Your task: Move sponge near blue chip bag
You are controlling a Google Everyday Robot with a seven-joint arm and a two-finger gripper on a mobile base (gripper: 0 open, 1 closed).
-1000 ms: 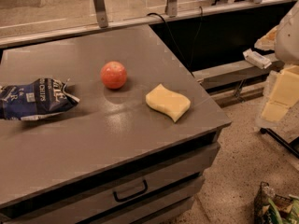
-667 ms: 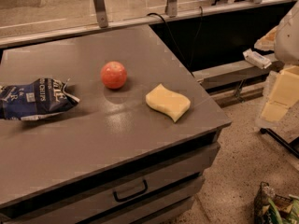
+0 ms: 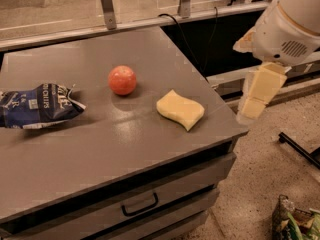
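Observation:
My gripper will next move to the middle of the pale yellow sponge (image 3: 181, 109). It should close there and leave both ends sticking out.
The pale yellow sponge (image 3: 180, 109) with wavy edges lies flat on the grey table (image 3: 125, 149), near its right edge. The crumpled blue chip bag (image 3: 37, 106) lies at the table's left edge, far from the sponge. A red apple (image 3: 122, 80) sits between them, a little further back. My gripper (image 3: 251, 109) hangs off the table's right side, to the right of the sponge and about level with it, its pale yellow blocky fingers (image 3: 265, 84) pointing down. It holds nothing.
The table has a drawer with a dark handle (image 3: 140, 205) in its front. A metal rail with posts (image 3: 107, 6) runs behind the table. A bag of greenery (image 3: 297, 221) sits on the floor at the lower right, beside a black bar (image 3: 300, 151).
My arm and gripper have moved left, closer to the table's right edge. The sponge, apple and chip bag have not moved.

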